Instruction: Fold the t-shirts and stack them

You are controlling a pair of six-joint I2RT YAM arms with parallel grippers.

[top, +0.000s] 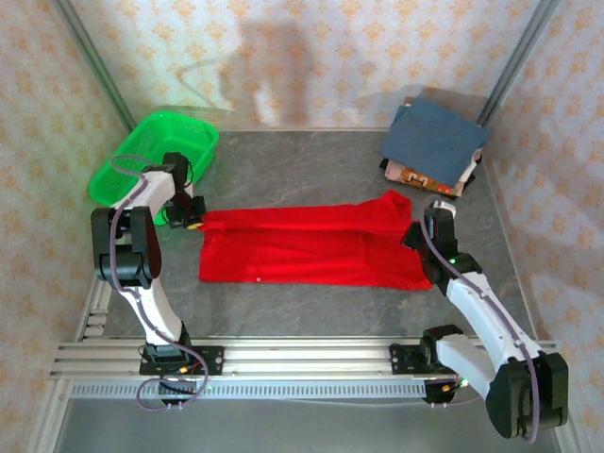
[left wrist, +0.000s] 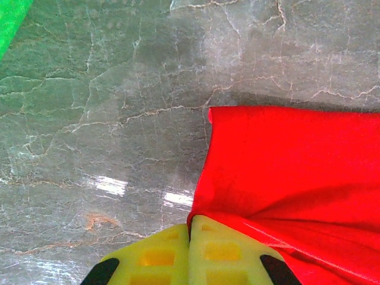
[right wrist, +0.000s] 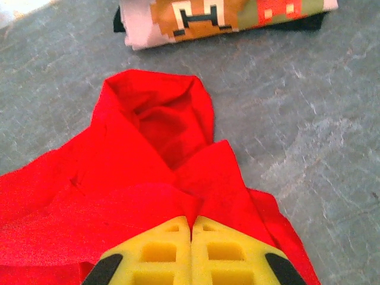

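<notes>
My right gripper is going to release the fold of the red t-shirt on the lower red layer [top: 411, 260], between the bunched sleeve and the front edge.
A bright red t-shirt [top: 311, 245] lies stretched sideways across the middle of the grey table, folded lengthwise. My left gripper [top: 193, 224] is shut on its left edge; in the left wrist view the yellow fingers [left wrist: 190, 228] pinch the red cloth [left wrist: 291, 178]. My right gripper [top: 416, 236] is shut on the shirt's right end, where the yellow fingers [right wrist: 191, 221] hold a fold of the red shirt [right wrist: 148, 154] beside a bunched sleeve. A stack of folded t-shirts [top: 432, 142], slate-blue on top with patterned ones beneath, sits at the back right; its patterned edge [right wrist: 225, 15] shows in the right wrist view.
A green mesh basket [top: 156, 156] stands at the back left, close behind the left arm. Patterned walls close in the table on three sides. Bare grey tabletop [top: 302, 165] lies between the basket and the stack, and in front of the shirt.
</notes>
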